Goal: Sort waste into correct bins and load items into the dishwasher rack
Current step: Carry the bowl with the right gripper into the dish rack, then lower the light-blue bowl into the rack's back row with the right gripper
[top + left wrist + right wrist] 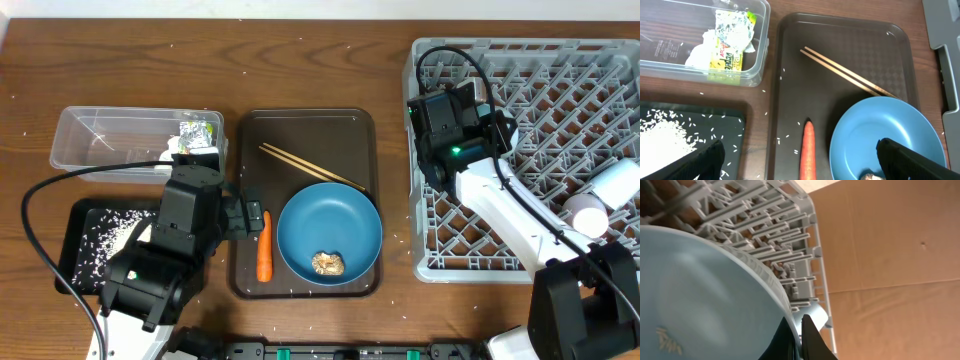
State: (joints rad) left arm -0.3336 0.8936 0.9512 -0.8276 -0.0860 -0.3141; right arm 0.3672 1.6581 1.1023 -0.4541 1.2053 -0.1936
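I will use my right gripper to set the light-blue bowl down on the dishwasher rack's wires (485, 121), toward the side nearest the brown serving tray. The light-blue bowl is now held over the rack.
My left gripper (250, 222) (802, 165) hangs wide open over the small orange carrot (264, 245) (808, 150), one finger above the rice, the other above the dark-blue plate (330, 225) (880, 130). A brown food lump (328, 263) (870, 176) sits on the plate. The chopsticks (310, 167) (847, 73) lie behind it. My right gripper (440, 120) (795, 319) is shut on the rim of the light-blue bowl (700, 295) over the dishwasher rack (560, 100) (755, 225). The overhead view hides the bowl under the wrist.
The clear tub (100, 140) (762, 45) holds the wrapper (197, 133) (730, 45) and white paper (697, 52). Rice (105, 240) (662, 132) lies in the black tray (80, 215) (725, 115). Two cups (618, 182) (585, 212) lie in the rack. A brown serving tray (300, 130) (790, 75) bears the plate.
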